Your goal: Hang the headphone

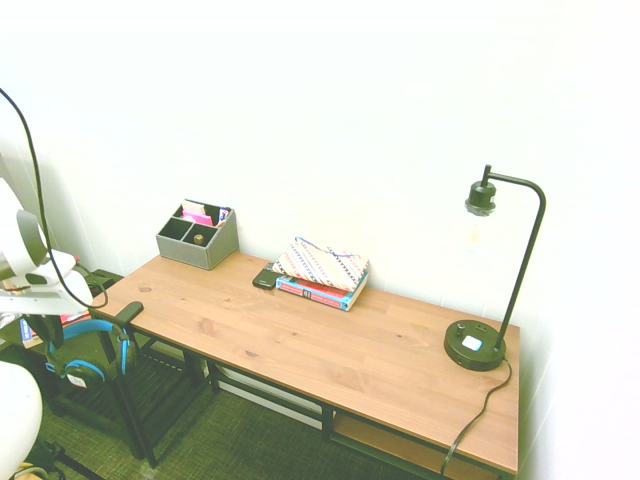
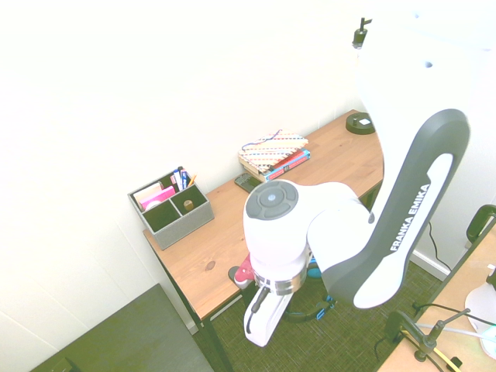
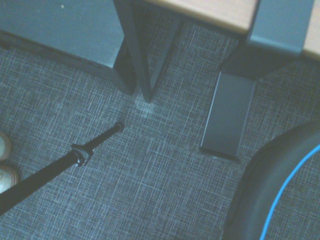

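Observation:
I should let go of the headphone with my gripper so it hangs from the lower arm of the black hook (image 1: pixel 126 379) (image 3: pixel 227 117), below the edge of the wooden desk.
The headphone (image 1: pixel 92 352), with its black, blue-edged headband and black ear cups, hangs in the air off the left end of the wooden desk (image 1: pixel 330 345). It is just below and beside a black hook (image 1: pixel 130 312) on the desk's corner. My gripper (image 1: pixel 47 334) is at the headband's left side and shut on it. In the second exterior view my arm hides the gripper, and only a black curved part of the headphone (image 2: pixel 314 271) with bits of blue shows below the arm. In the wrist view the black headband with a blue inner edge (image 3: pixel 280 195) shows over the carpet.
A grey organizer (image 1: pixel 197 238) stands at the desk's back left. Stacked books (image 1: pixel 322 272) lie in the middle, and a black lamp (image 1: pixel 478 342) stands at the right. Black desk legs (image 3: pixel 137 50) stand on grey carpet below the gripper.

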Robot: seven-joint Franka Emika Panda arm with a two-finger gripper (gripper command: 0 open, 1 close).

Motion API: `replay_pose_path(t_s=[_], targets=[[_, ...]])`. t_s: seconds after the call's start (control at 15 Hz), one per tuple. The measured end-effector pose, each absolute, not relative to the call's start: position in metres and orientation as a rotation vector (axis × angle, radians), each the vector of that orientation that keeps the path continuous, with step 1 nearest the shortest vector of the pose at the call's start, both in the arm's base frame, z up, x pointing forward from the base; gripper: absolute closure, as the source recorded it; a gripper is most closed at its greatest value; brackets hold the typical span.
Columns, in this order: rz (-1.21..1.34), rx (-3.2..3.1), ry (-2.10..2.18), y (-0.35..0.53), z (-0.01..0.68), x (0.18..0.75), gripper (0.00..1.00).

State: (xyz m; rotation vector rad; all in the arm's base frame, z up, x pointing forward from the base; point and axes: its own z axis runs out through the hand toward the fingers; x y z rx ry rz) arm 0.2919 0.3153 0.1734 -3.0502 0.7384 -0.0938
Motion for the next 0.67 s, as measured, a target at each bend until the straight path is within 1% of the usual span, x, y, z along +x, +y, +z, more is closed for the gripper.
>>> replay_pose_path(t_s=[0.4,0.47,0.67], targets=[[-0.118,-3.077,0.753,0.346,0.098,0.331,1.0],[-0.119,-3.084,0.753,0.349,0.09,0.334,0.0],[-0.111,-3.102,0.789,0.35,0.075,0.336,0.0]])
